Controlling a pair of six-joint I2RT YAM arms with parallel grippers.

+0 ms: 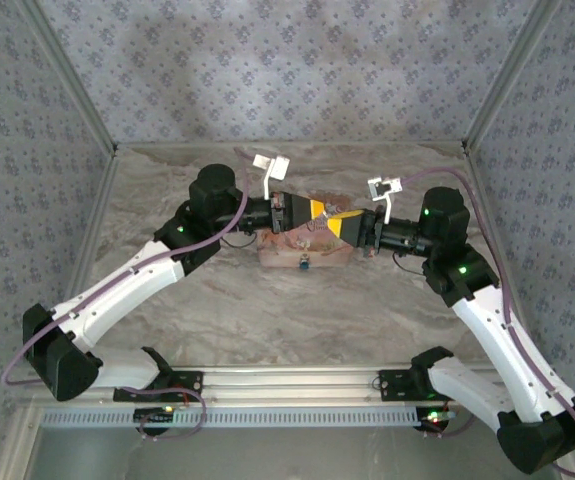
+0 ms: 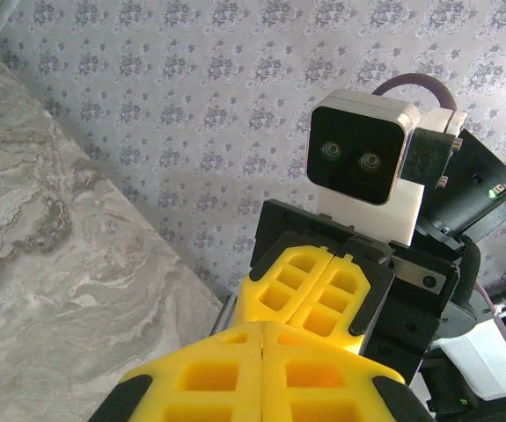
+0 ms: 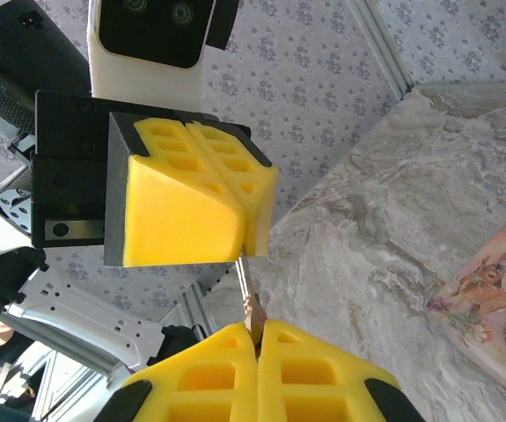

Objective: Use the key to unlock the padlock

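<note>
The key's far end meets just the fingertips of my left gripper, so my left gripper will open and retake the key's thin shaft (image 3: pixel 246 284) before my right gripper opens.
My two grippers meet tip to tip in the air above the pink box (image 1: pixel 277 248). The right gripper (image 3: pixel 257 332) is shut on the key (image 3: pixel 249 303), a thin metal sliver sticking up out of its yellow fingers. The key's far end runs into the shut fingertips of the left gripper (image 3: pixel 244 242). From above, the left gripper (image 1: pixel 323 211) and right gripper (image 1: pixel 337 223) touch noses. In the left wrist view the left gripper (image 2: pixel 263 327) is pressed shut, facing the right gripper (image 2: pixel 319 303); the key is hidden there. The small blue padlock (image 1: pixel 304 264) lies at the box's front edge, below both grippers.
The marble table (image 1: pixel 297 310) has open room in front of the box and to both sides. Patterned walls (image 1: pixel 267 70) close in the back and sides. The pink box (image 3: pixel 499 316) shows at the lower right of the right wrist view.
</note>
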